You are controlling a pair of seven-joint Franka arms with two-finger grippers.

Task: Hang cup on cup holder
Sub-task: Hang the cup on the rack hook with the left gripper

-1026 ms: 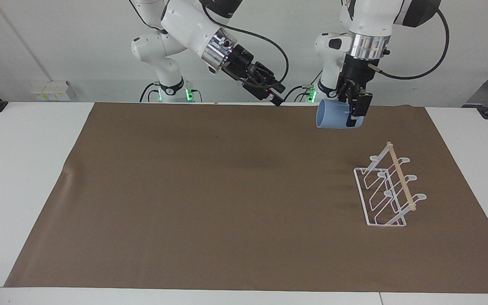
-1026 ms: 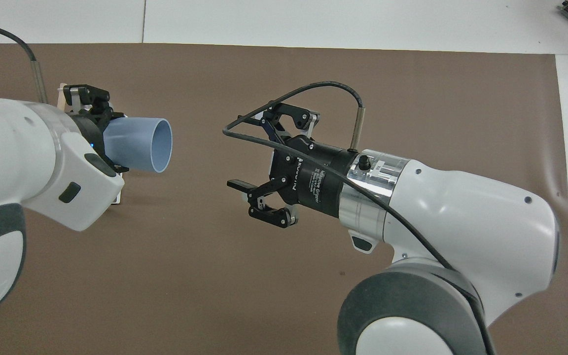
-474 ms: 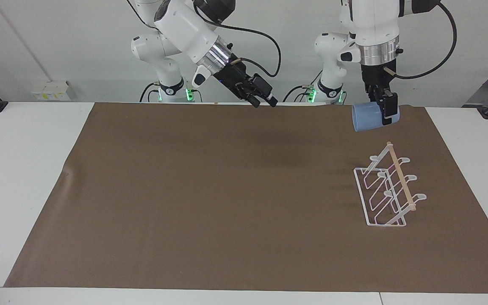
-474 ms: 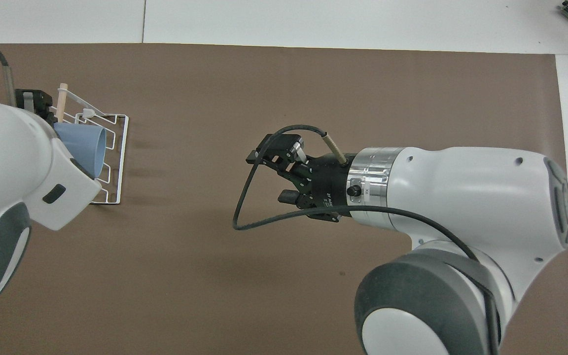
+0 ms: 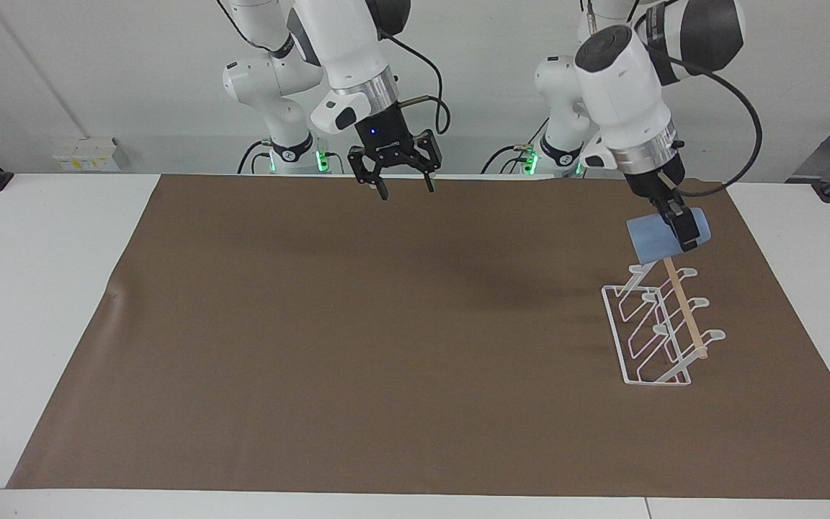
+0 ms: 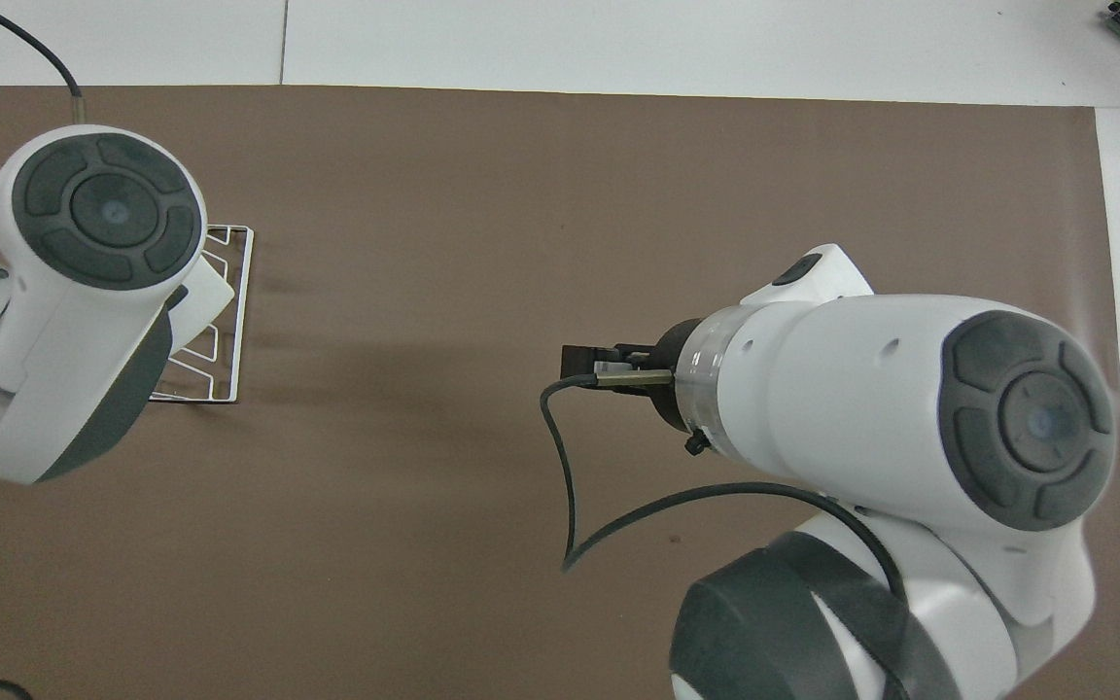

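Next, my left gripper leaves the light-blue cup on the peg at the cup holder's end (image 6: 212,239) facing the white table.
The light-blue cup (image 5: 654,242) hangs tilted in the air, my left gripper (image 5: 683,229) shut on its wall. It is just over the end of the cup holder (image 5: 663,326) that lies nearest the robots, and it covers the top of the wooden dowel (image 5: 685,310). Whether the cup touches a prong I cannot tell. In the overhead view the left arm hides the cup, and only part of the cup holder (image 6: 226,321) shows. My right gripper (image 5: 402,189) points down with its fingers open and nothing between them, over the mat's edge nearest the robots.
A brown mat (image 5: 357,324) covers most of the white table (image 5: 33,288), with a small wrinkle (image 5: 116,295) at the right arm's end. The right arm's cable (image 6: 570,486) loops over the mat.
My left gripper carried the cup toward the left arm's end of the table and down to the holder. The right arm swung back, and its gripper now points down at a slight tilt.
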